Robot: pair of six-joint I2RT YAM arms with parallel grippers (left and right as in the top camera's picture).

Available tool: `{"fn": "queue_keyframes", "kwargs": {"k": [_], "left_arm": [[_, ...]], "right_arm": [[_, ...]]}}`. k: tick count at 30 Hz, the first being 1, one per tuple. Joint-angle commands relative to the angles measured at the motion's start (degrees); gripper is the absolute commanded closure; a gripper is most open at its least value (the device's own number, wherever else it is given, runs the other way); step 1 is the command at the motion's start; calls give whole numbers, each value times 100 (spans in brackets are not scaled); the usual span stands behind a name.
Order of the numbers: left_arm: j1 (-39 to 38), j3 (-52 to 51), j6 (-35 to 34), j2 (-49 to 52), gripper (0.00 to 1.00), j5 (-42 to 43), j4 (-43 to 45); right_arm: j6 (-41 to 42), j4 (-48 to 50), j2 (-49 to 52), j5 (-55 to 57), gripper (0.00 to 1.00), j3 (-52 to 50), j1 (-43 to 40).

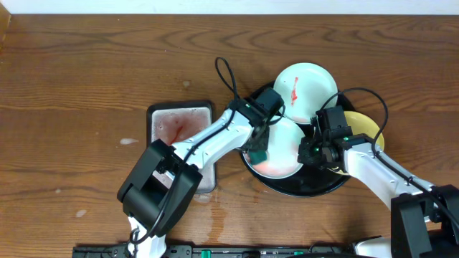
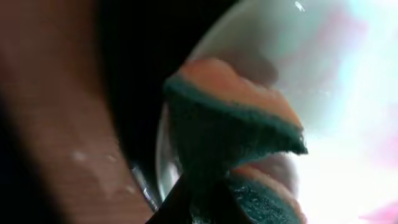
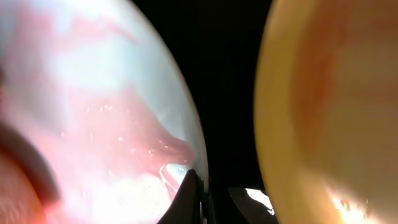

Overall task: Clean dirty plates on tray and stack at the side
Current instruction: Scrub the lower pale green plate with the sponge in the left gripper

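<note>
The green sponge in my left gripper should be released onto the red liquid in the small grey tray (image 1: 179, 142), as I should let go of it there.
A pale mint plate (image 1: 287, 152) smeared with red sauce lies in the black tray (image 1: 315, 188). My left gripper (image 1: 257, 153) is shut on a green sponge (image 2: 236, 134) and presses it on the plate's left part. My right gripper (image 1: 310, 150) is shut on the plate's right rim (image 3: 193, 171). A second mint plate (image 1: 305, 89) with a red smear overlaps the tray's far rim. The yellow plate (image 1: 367, 127) sits at the tray's right, partly hidden by my right arm; it also shows in the right wrist view (image 3: 329, 112).
A small grey rectangular tray (image 1: 179, 122) with red liquid stands left of the black tray. Water droplets mark the wooden tabletop (image 1: 86, 86) near it. Black cables loop above both wrists.
</note>
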Motion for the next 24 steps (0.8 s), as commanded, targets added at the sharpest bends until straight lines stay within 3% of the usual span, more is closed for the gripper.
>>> {"fn": "queue_keyframes", "kwargs": {"k": [1,7,13,20,24], "left_arm": [[157,63,275,94,93,-931,114],[151,61,48,452,93,1552,1394],[4,61,-203,787,92,3314,2243],[-260,63,-221,811,93,3567,2229],[-109,63,-201,807,92,3093,1851]], "right_arm": [[-50,-83,267,44,99,-96,131],[-76,-105,267,46,99,-96,131],[-162,-109,267,46,99,-96,131],[-162,-109,267,44,99,-96,131],[-162,-122,267,46,99,-96,131]]}}
